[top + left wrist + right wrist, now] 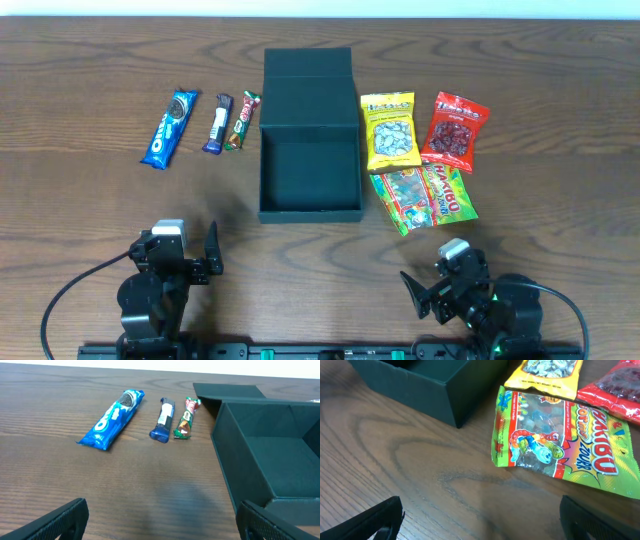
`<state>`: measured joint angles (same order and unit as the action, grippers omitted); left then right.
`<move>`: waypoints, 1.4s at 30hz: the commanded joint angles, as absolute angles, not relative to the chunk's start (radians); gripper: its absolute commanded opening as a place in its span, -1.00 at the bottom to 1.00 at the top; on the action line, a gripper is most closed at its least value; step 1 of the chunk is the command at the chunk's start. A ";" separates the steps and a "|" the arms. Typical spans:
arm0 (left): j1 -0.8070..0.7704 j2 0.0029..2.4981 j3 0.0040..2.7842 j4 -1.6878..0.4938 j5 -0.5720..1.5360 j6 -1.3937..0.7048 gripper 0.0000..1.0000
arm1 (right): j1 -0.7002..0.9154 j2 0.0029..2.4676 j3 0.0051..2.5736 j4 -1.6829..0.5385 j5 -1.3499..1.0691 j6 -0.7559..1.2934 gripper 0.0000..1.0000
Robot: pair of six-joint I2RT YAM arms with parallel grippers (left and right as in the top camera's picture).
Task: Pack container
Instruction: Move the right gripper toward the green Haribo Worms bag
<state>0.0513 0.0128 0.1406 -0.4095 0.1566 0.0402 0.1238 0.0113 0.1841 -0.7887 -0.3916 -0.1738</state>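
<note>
The robot's right gripper will next go to the green Haribo bag and close on the middle of the bag's near long edge (438,224) (575,479).
The dark teal container (309,208) stands open at the table's middle, its lid (309,88) folded back behind it, and nothing shows inside. It also shows in the left wrist view (225,455) and the right wrist view (445,385). Left of it lie a blue Oreo pack (168,128), a dark blue bar (217,123) and a green-red bar (241,120). Right of it lie a yellow bag (390,131), a red bag (455,131) and a green Haribo bag (423,198). My left gripper (203,251) and right gripper (425,280) are open and empty near the front edge.
The snacks show in the wrist views too: the Oreo pack (112,419), the dark blue bar (163,420), the green-red bar (186,417), the Haribo bag (560,450). Bare wood table lies between both grippers and the container. Cables loop out to the sides of the arm bases.
</note>
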 commanded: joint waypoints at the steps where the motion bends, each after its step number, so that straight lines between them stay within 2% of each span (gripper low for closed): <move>1: 0.049 0.004 0.120 -0.410 0.150 0.029 0.90 | 0.132 0.006 0.178 -0.789 -0.389 -0.188 0.99; 35: 0.049 0.004 0.120 -0.410 0.150 0.029 0.90 | 0.132 0.006 0.178 -0.788 -0.388 -0.189 0.99; 38: 0.049 0.004 0.120 -0.410 0.150 0.030 0.91 | 0.132 0.006 0.178 -0.696 -0.421 -0.182 0.99; 39: 0.049 0.004 0.120 -0.410 0.150 0.029 0.90 | 0.132 0.006 0.177 -0.643 -0.475 -0.146 0.99; 42: 0.049 0.004 0.120 -0.410 0.150 0.030 0.90 | 0.132 0.006 0.178 -0.516 -0.715 0.167 0.99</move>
<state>0.0513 0.0124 0.1406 -0.4099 0.1566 0.0402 0.1238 0.0109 0.1791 -0.5480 -0.5064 -0.0685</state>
